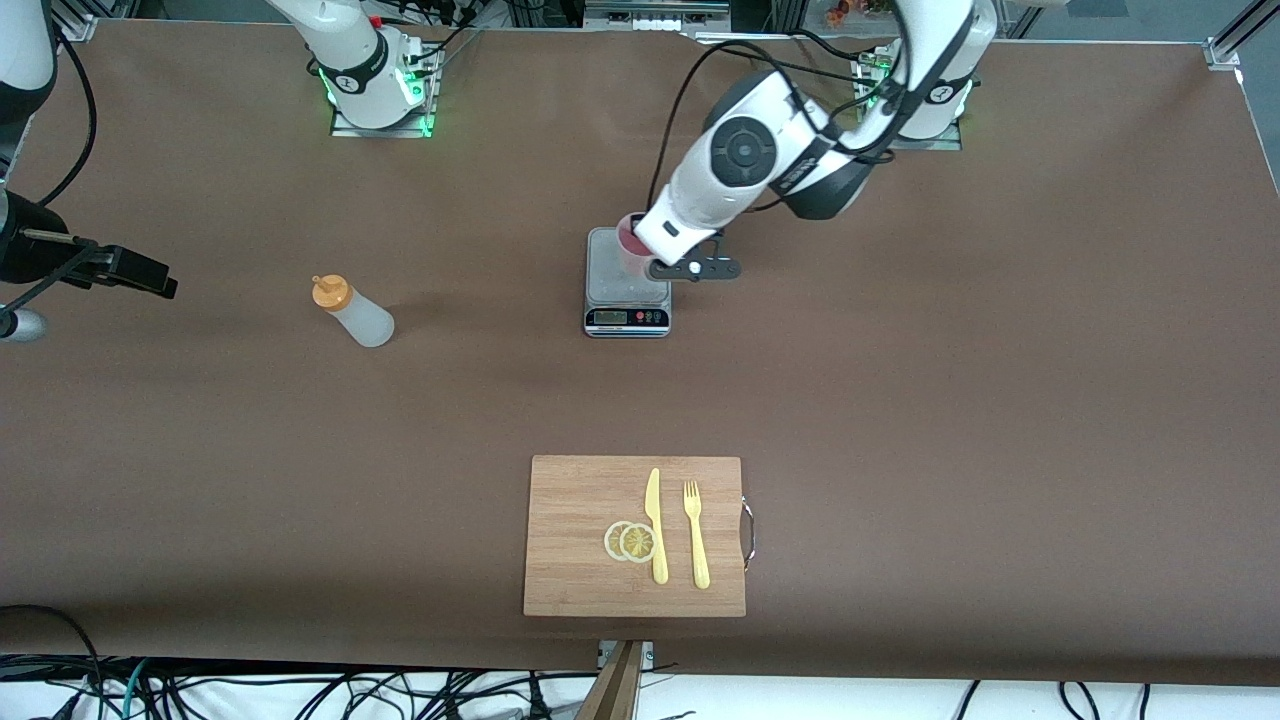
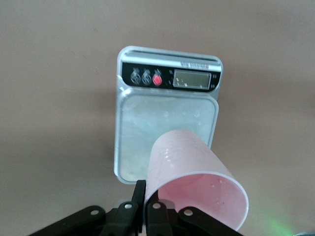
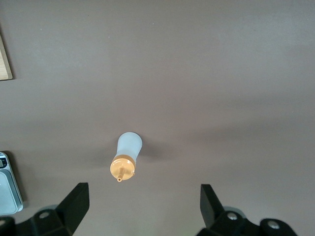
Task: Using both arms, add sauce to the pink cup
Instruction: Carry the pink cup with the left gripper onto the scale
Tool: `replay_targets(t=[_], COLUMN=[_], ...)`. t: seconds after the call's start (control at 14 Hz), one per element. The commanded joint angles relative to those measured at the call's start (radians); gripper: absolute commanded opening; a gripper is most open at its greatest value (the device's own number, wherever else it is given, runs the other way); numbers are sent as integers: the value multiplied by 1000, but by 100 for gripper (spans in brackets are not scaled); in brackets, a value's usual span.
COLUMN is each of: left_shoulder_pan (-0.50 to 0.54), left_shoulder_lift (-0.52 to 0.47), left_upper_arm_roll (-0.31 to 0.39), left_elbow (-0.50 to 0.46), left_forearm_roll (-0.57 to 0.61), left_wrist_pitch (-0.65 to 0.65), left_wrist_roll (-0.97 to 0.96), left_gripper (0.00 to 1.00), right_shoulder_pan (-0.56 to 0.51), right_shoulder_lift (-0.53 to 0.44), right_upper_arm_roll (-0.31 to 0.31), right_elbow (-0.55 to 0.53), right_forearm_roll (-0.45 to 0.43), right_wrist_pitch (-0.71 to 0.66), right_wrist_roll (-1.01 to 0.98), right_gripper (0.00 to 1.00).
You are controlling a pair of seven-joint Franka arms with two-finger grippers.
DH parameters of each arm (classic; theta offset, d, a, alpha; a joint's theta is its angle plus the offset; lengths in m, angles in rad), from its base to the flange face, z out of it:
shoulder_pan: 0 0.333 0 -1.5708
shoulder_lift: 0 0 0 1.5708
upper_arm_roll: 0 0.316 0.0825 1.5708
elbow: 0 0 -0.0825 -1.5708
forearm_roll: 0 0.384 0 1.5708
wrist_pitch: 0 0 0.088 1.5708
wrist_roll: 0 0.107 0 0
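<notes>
My left gripper is to set the pink cup down on the middle of the grey scale's plate (image 1: 630,276) (image 2: 166,134), just behind the display. The cup is now held above that plate's part nearer my base.
The pink cup (image 1: 630,243) (image 2: 187,162) is at the grey scale's plate (image 1: 612,280) (image 2: 147,128), on the part farther from the front camera; I cannot tell whether it rests on the plate. My left gripper (image 1: 645,255) (image 2: 146,189) is shut on the cup's rim, one finger outside the wall and one inside. The sauce bottle (image 1: 355,312) (image 3: 127,157), whitish with an orange nozzle cap, stands on the table toward the right arm's end. My right gripper (image 1: 135,270) (image 3: 142,194) hangs open in the air near that end of the table, with the bottle below it and nothing between its fingers (image 3: 76,199).
A wooden cutting board (image 1: 570,560) lies nearer the front camera than the scale. It carries a yellow knife (image 1: 655,525), a yellow fork (image 1: 696,535) and two lemon slices (image 1: 630,541). The scale's display and buttons (image 1: 627,318) face the front camera.
</notes>
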State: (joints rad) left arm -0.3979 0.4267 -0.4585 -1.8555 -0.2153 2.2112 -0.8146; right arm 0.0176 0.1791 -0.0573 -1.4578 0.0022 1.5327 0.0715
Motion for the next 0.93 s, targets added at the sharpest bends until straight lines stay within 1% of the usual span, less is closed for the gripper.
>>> replay_targets(t=[0.0,0.14,0.57,0.86], left_shoulder_pan=[-54,-71,-101,-105], left_shoulder_lift=[72,92,127,139], left_upper_arm_roll=[17,24,75,78], left_elbow=[81,93,99,102], left_forearm_roll=[63,63,83,83], left_wrist_pitch=[-11,-18,-16,-13], left_wrist_roll=[-127,-161,-164,-169], left_gripper=[0,0,0,0], right_shoulder_pan=[-4,-8,-16,-15], right_shoulder_lift=[10,10,13,11], right_upper_arm_roll=[-1,-1,-1,-1], right_elbow=[25,24,24,24], right_forearm_roll=[10,10,9,9], right_wrist_pitch=[-9,-9,-9,-16], right_wrist_roll=[2,2,1,2], right_gripper=[100,100,100,100])
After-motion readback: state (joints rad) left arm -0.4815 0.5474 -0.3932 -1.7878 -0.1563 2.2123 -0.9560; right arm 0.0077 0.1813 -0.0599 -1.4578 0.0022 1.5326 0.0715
